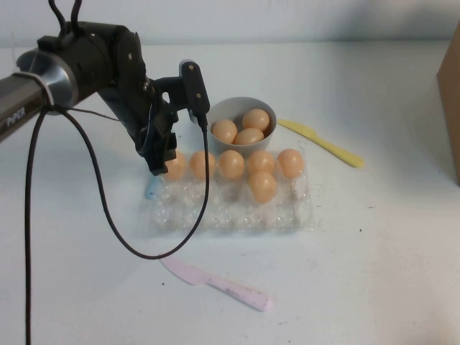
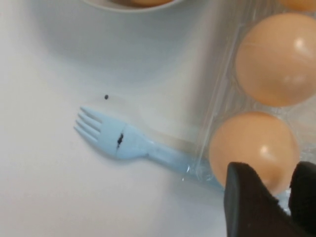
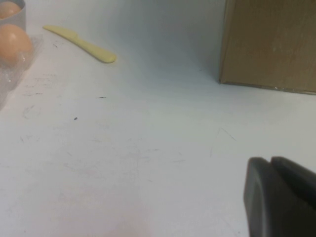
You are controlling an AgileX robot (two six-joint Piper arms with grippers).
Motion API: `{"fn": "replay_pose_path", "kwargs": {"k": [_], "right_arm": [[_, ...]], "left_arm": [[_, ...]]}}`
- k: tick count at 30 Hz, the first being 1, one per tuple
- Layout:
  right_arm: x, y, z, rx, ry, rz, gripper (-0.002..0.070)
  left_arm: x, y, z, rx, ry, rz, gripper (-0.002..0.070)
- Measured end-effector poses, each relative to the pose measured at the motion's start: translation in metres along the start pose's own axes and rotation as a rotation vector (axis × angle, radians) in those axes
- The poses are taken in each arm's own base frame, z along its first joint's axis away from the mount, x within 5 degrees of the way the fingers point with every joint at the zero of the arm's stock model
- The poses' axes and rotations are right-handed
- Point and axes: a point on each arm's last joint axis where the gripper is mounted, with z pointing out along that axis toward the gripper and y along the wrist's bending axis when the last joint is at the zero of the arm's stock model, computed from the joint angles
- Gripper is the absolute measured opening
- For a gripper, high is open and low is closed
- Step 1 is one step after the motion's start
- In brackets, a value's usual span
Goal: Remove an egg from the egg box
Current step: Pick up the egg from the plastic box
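Note:
The egg at the box's corner is wider than the gap between my left gripper's fingers, so next I open them wider and close them around the egg's sides (image 2: 215,154).
The clear plastic egg box (image 1: 230,212) lies mid-table and holds several orange-tan eggs, most in its back row. My left gripper (image 1: 161,162) hangs over the box's back-left corner, right by the leftmost egg (image 1: 175,165). In the left wrist view that egg (image 2: 254,148) sits in its cup just beyond my left gripper (image 2: 279,170). The fingers (image 2: 247,202) stand a narrow gap apart and hold nothing. My right gripper (image 3: 269,160) is shut and empty, low over bare table to the right, out of the high view.
A grey bowl (image 1: 215,109) with three eggs stands just behind the box. A blue fork (image 2: 118,140) lies partly under the box's left edge. A yellow knife (image 1: 320,141) lies at the back right, a pink knife (image 1: 215,284) in front. A brown box (image 1: 449,93) stands at the far right.

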Motion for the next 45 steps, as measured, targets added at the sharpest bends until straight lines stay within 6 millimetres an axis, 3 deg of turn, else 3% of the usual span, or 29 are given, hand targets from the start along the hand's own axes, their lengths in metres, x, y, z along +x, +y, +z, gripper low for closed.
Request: {"fn": "replay_pose_path", "kwargs": {"k": [4,10,16,23,40,45], "right_arm": [[0.000,0.000,0.000,0.000,0.000,0.000,-0.0017],[0.000,0.000,0.000,0.000,0.000,0.000,-0.0017],[0.000,0.000,0.000,0.000,0.000,0.000,-0.0017],[0.000,0.000,0.000,0.000,0.000,0.000,-0.0017],[0.000,0.000,0.000,0.000,0.000,0.000,-0.0017],[0.000,0.000,0.000,0.000,0.000,0.000,-0.0017]], "left_arm": [[0.000,0.000,-0.001,-0.002,-0.001,-0.022,0.0229],[0.000,0.001,-0.001,-0.008,-0.001,-0.026,0.0498],[0.000,0.001,0.002,-0.004,0.007,-0.016,0.0559],[0.002,-0.001,0.018,0.024,0.026,-0.003,0.0540],[0.002,-0.001,0.020,0.023,0.026,0.007,0.0291],[0.002,-0.001,0.020,0.023,0.026,0.007,0.0258]]}}
